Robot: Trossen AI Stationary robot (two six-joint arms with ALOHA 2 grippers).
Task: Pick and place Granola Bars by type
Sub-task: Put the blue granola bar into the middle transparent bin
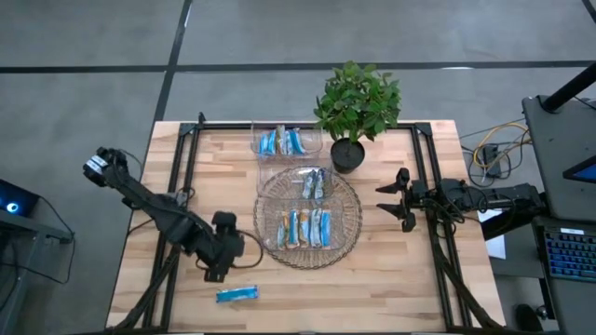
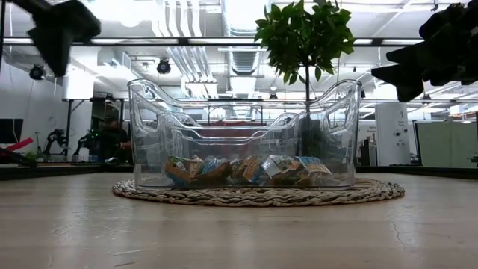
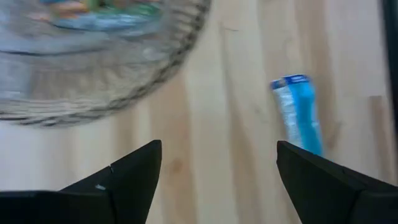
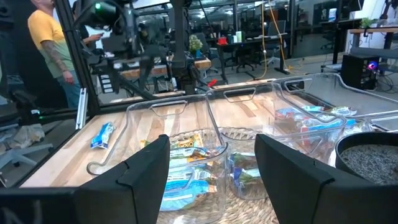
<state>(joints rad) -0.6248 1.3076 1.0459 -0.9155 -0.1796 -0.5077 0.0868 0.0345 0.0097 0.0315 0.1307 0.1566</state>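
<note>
My left gripper is going to close near the end (image 1: 226, 296) of the loose granola bar in blue wrapping, the end that lies farther away from the round woven mat.
One loose blue-wrapped granola bar (image 1: 237, 294) lies flat on the wooden table near its front edge; it shows too in the left wrist view (image 3: 298, 112) and the right wrist view (image 4: 102, 134). My left gripper (image 1: 217, 272) hangs open just above and beside it, pointing steeply down, fingers (image 3: 134, 171) wide apart with nothing between them. More granola bars lie in three clear containers: one at the far edge (image 1: 287, 141) and two (image 1: 317, 183) (image 1: 307, 228) on a round woven mat (image 1: 346, 244). My right gripper (image 1: 396, 198) waits open at the table's right side.
A potted green plant (image 1: 357, 107) stands at the far edge, right of the far container. Black frame rails (image 1: 182, 167) run along the table's left and right sides. Bare wood lies around the loose bar at the near left. A person (image 4: 46, 37) stands beyond the table.
</note>
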